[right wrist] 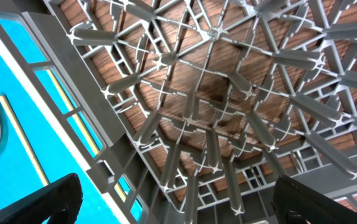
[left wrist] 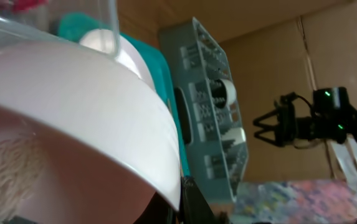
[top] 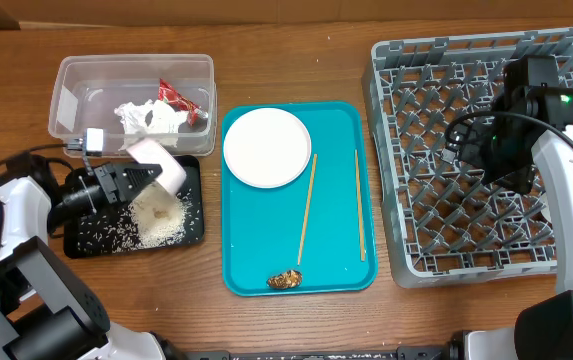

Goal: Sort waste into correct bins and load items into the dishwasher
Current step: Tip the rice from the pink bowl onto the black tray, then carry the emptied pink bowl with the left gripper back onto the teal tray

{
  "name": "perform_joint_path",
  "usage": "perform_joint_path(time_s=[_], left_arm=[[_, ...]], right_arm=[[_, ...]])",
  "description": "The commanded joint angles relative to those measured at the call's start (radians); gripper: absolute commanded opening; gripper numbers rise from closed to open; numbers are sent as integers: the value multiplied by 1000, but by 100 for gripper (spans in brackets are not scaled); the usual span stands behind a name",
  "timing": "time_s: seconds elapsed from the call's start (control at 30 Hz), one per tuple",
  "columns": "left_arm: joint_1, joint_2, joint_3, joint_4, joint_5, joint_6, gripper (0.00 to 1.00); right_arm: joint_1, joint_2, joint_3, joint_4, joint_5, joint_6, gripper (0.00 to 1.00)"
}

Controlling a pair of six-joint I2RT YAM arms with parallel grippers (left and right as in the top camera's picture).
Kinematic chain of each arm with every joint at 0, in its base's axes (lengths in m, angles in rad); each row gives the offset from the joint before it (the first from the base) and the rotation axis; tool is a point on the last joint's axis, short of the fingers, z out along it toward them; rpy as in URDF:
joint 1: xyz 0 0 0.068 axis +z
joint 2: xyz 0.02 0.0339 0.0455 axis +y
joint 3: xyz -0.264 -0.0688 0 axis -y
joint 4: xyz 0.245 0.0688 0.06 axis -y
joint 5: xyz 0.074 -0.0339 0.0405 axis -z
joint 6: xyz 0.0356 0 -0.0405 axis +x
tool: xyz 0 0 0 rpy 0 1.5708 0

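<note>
My left gripper has the small pale bowl. It will let go of the bowl on the chopstick [top: 301, 202] nearest the round plate in the teal tray.
My left gripper [top: 134, 178] is shut on a small pale bowl [top: 161, 167], tipped over the shallow black tray [top: 188, 176]. White rice [top: 156, 222] lies heaped and scattered in that tray. The bowl [left wrist: 72, 118] fills the left half of the left wrist view. The clear tub [top: 76, 80] holds the red wrapper [top: 178, 98] and crumpled tissue [top: 151, 118]. The round plate [top: 266, 146], two chopsticks [top: 307, 208] and a brown scrap [top: 286, 279] lie on the teal tray [top: 341, 120]. My right gripper [right wrist: 178, 202] is open and empty above the grey dish rack [top: 416, 150].
The dish rack's upright pegs [right wrist: 215, 124] stand close under the right gripper. The teal tray's edge [right wrist: 22, 62] shows left in the right wrist view. The right arm [top: 566, 170] lies over the rack's right side. Cables [top: 6, 165] trail by the left arm.
</note>
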Motion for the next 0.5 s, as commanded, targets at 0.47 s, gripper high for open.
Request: perform_joint_path(time_s=[0.47], left_arm=[[0, -11, -2, -161, 85, 265, 4]], right_arm=[[-1, 1, 0, 2, -2, -3, 100]])
